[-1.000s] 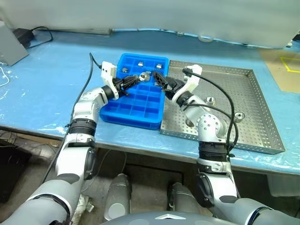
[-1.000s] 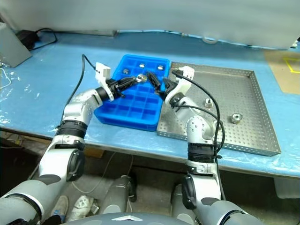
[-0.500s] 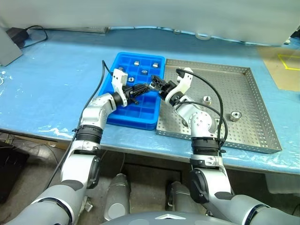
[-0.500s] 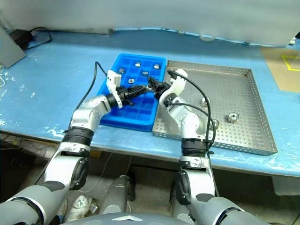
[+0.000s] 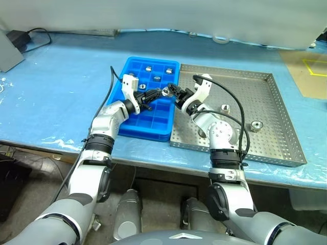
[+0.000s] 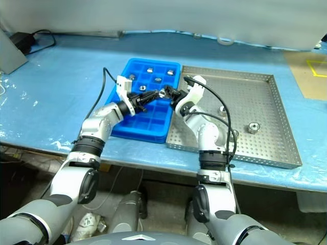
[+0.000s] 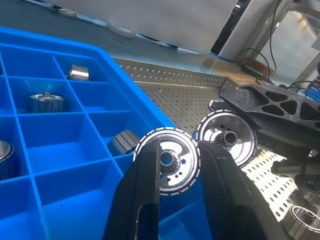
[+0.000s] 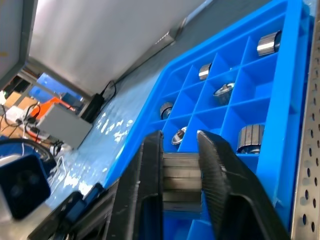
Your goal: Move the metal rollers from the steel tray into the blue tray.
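Observation:
My right gripper is holding the roller too deep in its fingers, so it should open them and take the roller nearer the fingers' ends (image 8: 180, 142) before placing it.
The blue tray (image 5: 148, 133) lies left of the steel tray (image 5: 265, 97). Several metal rollers rest in its far compartments (image 5: 158, 78). Several rollers (image 5: 224, 108) (image 5: 256, 126) lie on the steel tray. Both grippers meet above the blue tray's right side. In the left wrist view my left gripper (image 7: 179, 150) is shut on a roller (image 7: 167, 160) seen end-on. A second roller (image 7: 227, 140) sits right beside it, against the right gripper's black fingers. My right gripper (image 8: 180, 137) is shut on a roller (image 8: 181, 175) seen from the side.
Blue sheeting covers the table around both trays. A grey box and a black cable (image 5: 36, 38) sit at the far left corner. A white wall strip runs along the back edge. The steel tray's raised rim (image 5: 240, 155) runs along the near side.
The right gripper's fingers, open a second ago, have closed on a roller next to the left gripper's roller. My left hand has moved right and nearer, and my right hand stays almost where it was; the camera view shifted early on.

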Motion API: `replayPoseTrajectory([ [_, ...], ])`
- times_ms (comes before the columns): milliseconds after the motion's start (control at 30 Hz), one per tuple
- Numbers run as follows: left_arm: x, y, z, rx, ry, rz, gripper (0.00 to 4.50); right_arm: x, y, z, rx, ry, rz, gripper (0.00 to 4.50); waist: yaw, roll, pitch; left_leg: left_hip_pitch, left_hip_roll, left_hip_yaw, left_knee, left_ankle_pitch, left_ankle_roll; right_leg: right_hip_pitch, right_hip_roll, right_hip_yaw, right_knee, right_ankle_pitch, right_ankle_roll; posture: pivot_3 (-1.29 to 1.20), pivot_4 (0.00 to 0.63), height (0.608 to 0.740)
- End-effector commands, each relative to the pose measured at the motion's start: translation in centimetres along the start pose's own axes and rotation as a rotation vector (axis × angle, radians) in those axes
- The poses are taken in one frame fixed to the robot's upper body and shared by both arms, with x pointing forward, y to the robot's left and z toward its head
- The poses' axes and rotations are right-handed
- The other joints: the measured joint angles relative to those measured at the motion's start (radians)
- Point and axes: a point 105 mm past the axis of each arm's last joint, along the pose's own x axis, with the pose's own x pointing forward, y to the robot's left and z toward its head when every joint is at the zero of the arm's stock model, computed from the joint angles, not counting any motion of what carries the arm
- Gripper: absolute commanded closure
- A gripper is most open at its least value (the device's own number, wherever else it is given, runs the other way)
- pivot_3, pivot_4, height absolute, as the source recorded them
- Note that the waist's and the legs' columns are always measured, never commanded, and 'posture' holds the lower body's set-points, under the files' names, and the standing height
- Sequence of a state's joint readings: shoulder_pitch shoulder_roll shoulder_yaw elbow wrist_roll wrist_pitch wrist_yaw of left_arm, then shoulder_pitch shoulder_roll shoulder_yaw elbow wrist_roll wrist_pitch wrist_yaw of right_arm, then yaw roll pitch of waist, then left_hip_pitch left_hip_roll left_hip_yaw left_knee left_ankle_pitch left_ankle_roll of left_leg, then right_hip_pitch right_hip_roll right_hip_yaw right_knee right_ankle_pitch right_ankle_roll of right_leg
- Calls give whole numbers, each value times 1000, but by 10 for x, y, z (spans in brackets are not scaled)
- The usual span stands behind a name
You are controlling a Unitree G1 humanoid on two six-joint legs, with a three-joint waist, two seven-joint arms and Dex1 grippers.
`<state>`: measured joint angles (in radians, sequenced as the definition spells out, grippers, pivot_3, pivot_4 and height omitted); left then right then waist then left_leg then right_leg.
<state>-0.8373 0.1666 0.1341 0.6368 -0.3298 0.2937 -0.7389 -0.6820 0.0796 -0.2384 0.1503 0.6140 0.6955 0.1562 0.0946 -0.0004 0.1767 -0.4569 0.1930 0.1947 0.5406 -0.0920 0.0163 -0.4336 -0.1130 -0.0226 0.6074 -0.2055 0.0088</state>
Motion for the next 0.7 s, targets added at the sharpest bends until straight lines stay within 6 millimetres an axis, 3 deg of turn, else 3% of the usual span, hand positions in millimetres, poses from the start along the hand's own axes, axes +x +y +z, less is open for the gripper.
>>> replayPoseTrajectory([
  [33, 5, -7, 28, 37, -95, -26, 3642, -1, 16, 1, -22, 3, 66, 2260, 0, 0, 0, 0, 0, 0, 0, 0, 0, 0, 0, 0, 0, 0, 0, -39, 150, 740],
  [133, 8, -12, 24, 33, -86, -42, 3642, -1, 16, -2, -16, 15, 63, 1282, 1, 0, 0, 0, 0, 0, 0, 0, 0, 0, 0, 0, 0, 0, 0, -42, 150, 740],
  [333, 10, -16, 21, 26, -75, -62, 3642, -1, 15, -3, -11, 10, 57, 1282, 0, 0, 0, 0, 0, 0, 0, 0, 0, 0, 0, 0, 0, 0, 0, -48, 150, 740],
  [600, 9, -9, 23, 17, -81, -34, 3642, -2, 11, 4, -21, -32, 44, 3761, 0, 0, 0, 0, 0, 0, 0, 0, 0, 0, 0, 0, 0, 0, 0, -49, 150, 740],
  [667, 6, -1, 30, -53, -118, 0, 3642, -3, 12, 8, -32, -62, 47, 3817, 0, 0, 0, 0, 0, 0, 0, 0, 0, 0, 0, 0, 0, 0, 0, -46, 150, 740],
  [700, 3, 14, 37, -113, -158, 69, 3642, -4, 14, 16, -23, -109, 59, 3817, 1, 0, 0, 0, 0, 0, 0, 0, 0, 0, 0, 0, 0, 0, 0, -43, 150, 740],
])
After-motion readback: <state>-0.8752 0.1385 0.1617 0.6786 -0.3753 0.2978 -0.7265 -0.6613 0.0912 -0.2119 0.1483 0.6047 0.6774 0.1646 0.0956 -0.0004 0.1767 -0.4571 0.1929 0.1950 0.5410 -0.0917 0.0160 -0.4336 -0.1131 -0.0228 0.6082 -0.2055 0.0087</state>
